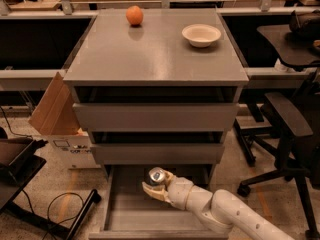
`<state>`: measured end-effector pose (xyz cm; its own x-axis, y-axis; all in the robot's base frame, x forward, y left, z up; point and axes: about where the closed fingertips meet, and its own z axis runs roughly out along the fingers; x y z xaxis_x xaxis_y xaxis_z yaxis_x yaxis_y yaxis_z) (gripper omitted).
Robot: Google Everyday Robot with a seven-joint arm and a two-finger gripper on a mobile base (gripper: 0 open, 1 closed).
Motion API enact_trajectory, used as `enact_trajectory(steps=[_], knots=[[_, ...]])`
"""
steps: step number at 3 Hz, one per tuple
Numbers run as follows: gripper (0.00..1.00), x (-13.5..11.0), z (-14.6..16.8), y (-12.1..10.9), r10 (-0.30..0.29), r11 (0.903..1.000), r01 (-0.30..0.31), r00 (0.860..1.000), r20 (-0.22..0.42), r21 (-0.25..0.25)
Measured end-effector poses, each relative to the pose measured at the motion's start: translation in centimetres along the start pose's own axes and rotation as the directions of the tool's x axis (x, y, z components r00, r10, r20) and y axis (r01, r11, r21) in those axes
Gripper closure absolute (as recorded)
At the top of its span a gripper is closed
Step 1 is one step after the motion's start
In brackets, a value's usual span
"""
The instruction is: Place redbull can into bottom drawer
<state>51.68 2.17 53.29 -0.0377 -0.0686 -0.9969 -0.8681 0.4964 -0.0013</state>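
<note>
Next, I let go of the redbull can on the bottom drawer's grey bottom (pixel 136 191), toward the side of the drawer that is nearer the cardboard box.
The redbull can (pixel 156 176) shows its shiny silver top and sits in my gripper (pixel 156 185), which is shut on it. The gripper holds the can inside the opening of the bottom drawer (pixel 120 209), which is pulled out, with a grey inside. The can's body is mostly hidden by the cream fingers (pixel 152 192). My white arm reaches in from the lower right.
On the cabinet top (pixel 150 54) are an orange (pixel 134 15) at the back left and a white bowl (pixel 201 34) at the back right. The two upper drawers are shut. A cardboard box (pixel 55 119) stands left, an office chair (pixel 285 134) right, cables on the floor.
</note>
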Motion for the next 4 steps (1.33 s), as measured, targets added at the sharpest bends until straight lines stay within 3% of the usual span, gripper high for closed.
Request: enact_trajectory(steps=[1, 2, 3, 4], knots=[[1.0, 0.0, 0.0, 0.0, -0.001, 1.0, 0.001, 1.0, 0.0, 0.0], [1.0, 3.8, 3.7, -0.4, -0.05, 0.9974, 0.049, 0.998, -0.022, -0.052], [1.0, 10.2, 8.6, -0.2, -0.089, 0.9854, 0.086, 0.996, -0.017, -0.147], [1.0, 19.7, 13.7, 2.2, -0.075, 0.9472, 0.054, 0.996, -0.054, -0.316]])
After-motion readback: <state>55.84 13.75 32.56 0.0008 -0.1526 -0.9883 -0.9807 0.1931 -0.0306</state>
